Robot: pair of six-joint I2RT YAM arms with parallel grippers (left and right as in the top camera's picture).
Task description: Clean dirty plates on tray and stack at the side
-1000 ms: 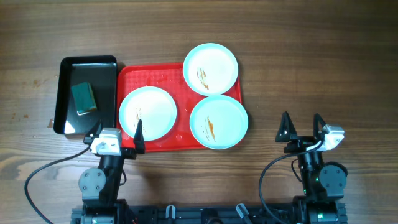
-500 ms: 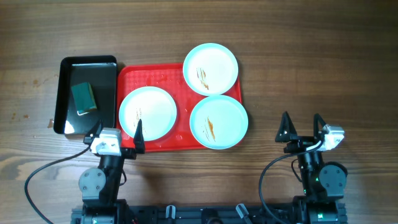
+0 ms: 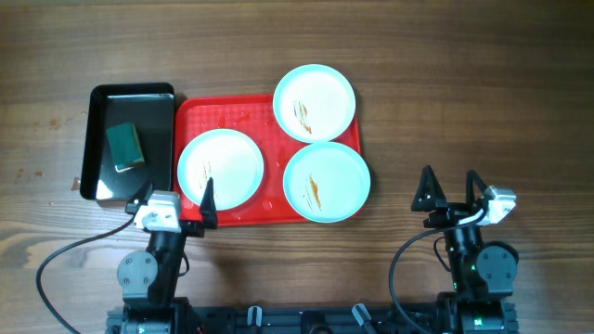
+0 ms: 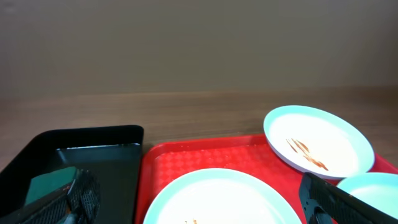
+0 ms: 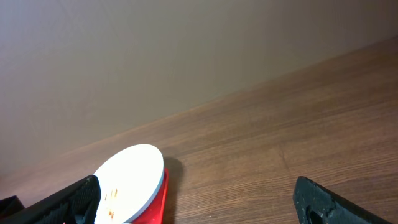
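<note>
The left gripper I control will next go to the middle of the green sponge [image 3: 124,146] [image 4: 50,186] in the black tray and close there.
Three pale plates lie on the red tray [image 3: 223,116]. One plate [image 3: 314,102] with brown streaks is at the back right. One plate [image 3: 326,181] with an orange streak is at the front right. One plate [image 3: 220,168] is at the front left. My left gripper [image 3: 176,197] is open and empty at the tray's front left edge, over the near rim of the left plate [image 4: 217,196]. My right gripper [image 3: 450,189] is open and empty over bare wood to the right of the tray. The right wrist view shows one plate [image 5: 127,180].
A black tray [image 3: 130,139] holding a green sponge [image 3: 124,147] stands left of the red tray; it also shows in the left wrist view [image 4: 81,155]. Bare wooden table lies behind and to the right of the trays.
</note>
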